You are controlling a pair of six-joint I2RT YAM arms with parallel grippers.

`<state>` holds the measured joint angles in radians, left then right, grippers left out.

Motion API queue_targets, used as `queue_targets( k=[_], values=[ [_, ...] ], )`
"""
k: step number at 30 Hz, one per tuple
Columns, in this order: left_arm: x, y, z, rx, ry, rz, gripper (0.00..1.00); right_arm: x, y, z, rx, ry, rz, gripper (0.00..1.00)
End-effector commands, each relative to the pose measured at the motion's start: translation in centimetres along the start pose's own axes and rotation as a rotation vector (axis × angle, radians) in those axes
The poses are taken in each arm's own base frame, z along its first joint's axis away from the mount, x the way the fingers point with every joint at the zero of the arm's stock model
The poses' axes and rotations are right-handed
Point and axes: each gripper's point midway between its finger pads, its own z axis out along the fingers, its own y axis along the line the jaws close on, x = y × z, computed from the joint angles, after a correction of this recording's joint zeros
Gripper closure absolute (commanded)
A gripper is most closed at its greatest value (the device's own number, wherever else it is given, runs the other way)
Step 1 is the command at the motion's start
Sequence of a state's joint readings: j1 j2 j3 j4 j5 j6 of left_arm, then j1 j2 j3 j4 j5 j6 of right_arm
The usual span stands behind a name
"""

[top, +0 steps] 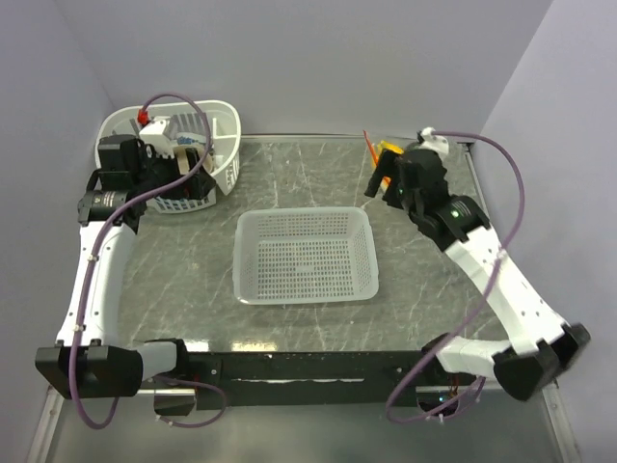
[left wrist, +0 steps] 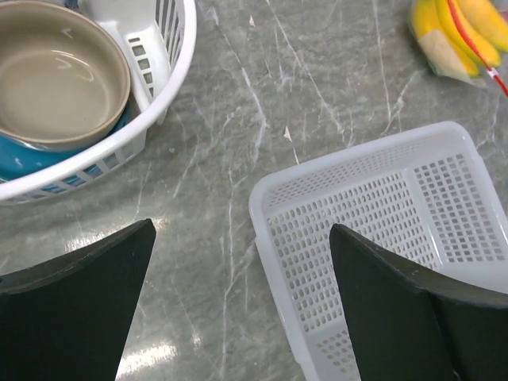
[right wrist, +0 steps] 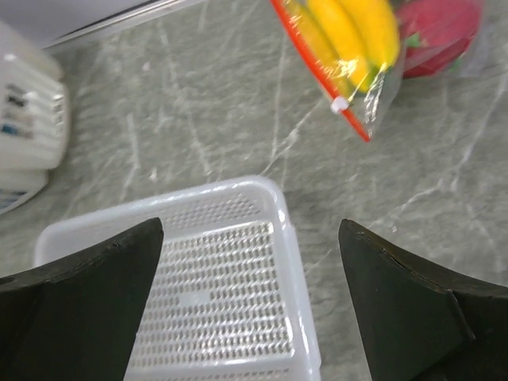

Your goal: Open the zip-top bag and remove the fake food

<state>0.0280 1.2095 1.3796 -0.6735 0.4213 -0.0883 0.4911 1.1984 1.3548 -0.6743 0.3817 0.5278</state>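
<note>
The orange-red zip of the zip-top bag has a near end (top: 385, 180) (right wrist: 361, 131), closest to the rectangular mesh basket, and my right gripper will close on it next.
The zip-top bag (top: 379, 151) lies at the back right of the table, its orange-red zip strip (right wrist: 316, 70) along one edge and apparently shut. It holds fake food: a yellow banana bunch (right wrist: 353, 28) and a pink-red dragon fruit (right wrist: 440, 30). No green cluster shows. The bag also shows in the left wrist view (left wrist: 456, 36). My right gripper (top: 379, 185) hangs just in front of the bag, open and empty (right wrist: 251, 224), above the table and the basket corner. My left gripper (top: 196, 180) is open and empty (left wrist: 242, 228), far from the bag at the left.
An empty rectangular white mesh basket (top: 305, 214) sits mid-table; it shows in both wrist views (left wrist: 270, 230) (right wrist: 295, 262). A round white basket (top: 227, 121) at the back left holds a tan bowl (left wrist: 55, 75) on a blue item (left wrist: 24, 155). Walls enclose the table.
</note>
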Motion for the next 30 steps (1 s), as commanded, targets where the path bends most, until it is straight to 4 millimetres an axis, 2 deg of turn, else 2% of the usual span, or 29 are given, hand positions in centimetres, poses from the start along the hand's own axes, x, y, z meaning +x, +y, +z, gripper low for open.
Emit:
queue_targets(
  k=[1, 2, 3, 4, 5, 6, 7, 9, 10, 11, 12, 13, 15, 16, 20, 25, 28, 30],
  values=[
    [-0.1, 0.9, 2.1, 0.0, -0.025, 0.029, 0.01, -3.5, -0.1, 3.6, 0.152, -0.08, -0.103, 0.0],
    [1.1, 1.4, 3.0, 0.002, 0.002, 0.013, 0.01, -5.2, 0.3, 4.0, 0.177, -0.117, -0.1, 0.0],
    [1.2, 1.4, 3.6, 0.016, -0.007, 0.015, 0.01, -6.0, -0.2, 4.9, 0.232, -0.142, -0.11, 0.0],
    [1.8, 1.5, 4.1, 0.023, 0.002, 0.003, 0.01, -5.6, -0.5, 7.3, 0.268, -0.122, -0.148, 0.0],
    [3.2, 1.7, 4.9, 0.038, 0.037, -0.011, 0.01, -6.9, 0.3, 7.9, 0.261, -0.156, -0.139, 0.0],
    [3.8, 1.4, 5.3, 0.062, 0.051, -0.016, 0.01, -7.1, 0.5, 9.0, 0.264, -0.158, -0.144, 0.0],
    [4.4, 1.4, 5.7, 0.075, 0.06, -0.014, 0.01, -6.5, 0.8, 10.7, 0.277, -0.143, -0.179, 0.0],
    [6.5, 1.7, 6.3, 0.09, 0.107, -0.021, 0.01, -7.0, 1.9, 12.4, 0.254, -0.164, -0.189, 0.0],
    [7.0, 2.0, 6.6, 0.082, 0.111, -0.005, 0.01, -5.8, 1.9, 14.3, 0.276, -0.139, -0.225, 0.01],
    [8.4, 2.3, 6.8, 0.078, 0.139, -0.005, 0.01, -6.1, 2.1, 15.0, 0.284, -0.148, -0.232, 0.02],
    [9.1, 2.6, 7.0, 0.074, 0.152, 0.004, 0.01, -5.9, 1.9, 15.8, 0.304, -0.144, -0.247, 0.03],
    [10.5, 3.1, 7.2, 0.065, 0.177, 0.03, 0.01, -4.8, 1.6, 17.5, 0.329, -0.117, -0.283, 0.04],
    [11.5, 3.5, 7.5, 0.056, 0.193, 0.035, 0.01, -4.6, 1.4, 18.6, 0.346, -0.114, -0.3, 0.06],
    [12.3, 3.4, 7.6, 0.069, 0.21, 0.04, 0.01, -3.8, 1.2, 19.5, 0.352, -0.098, -0.318, 0.06],
    [14.0, 2.8, 8.0, 0.101, 0.238, 0.038, 0.01, -3.0, -0.4, 20.5, 0.437, -0.102, -0.344, 0.09],
    [15.4, -0.8, 8.8, 0.189, 0.269, 0.061, 0.01, -2.7, -3.8, 20.1, 0.543, -0.116, -0.343, 0.12],
    [16.3, -2.2, 9.4, 0.213, 0.292, 0.076, 0.01, -2.1, -5.2, 20.7, 0.539, -0.086, -0.328, 0.13],
    [17.0, -2.5, 9.8, 0.209, 0.311, 0.079, 0.01, -1.5, -5.9, 21.0, 0.539, -0.059, -0.334, 0.13]
  ],
)
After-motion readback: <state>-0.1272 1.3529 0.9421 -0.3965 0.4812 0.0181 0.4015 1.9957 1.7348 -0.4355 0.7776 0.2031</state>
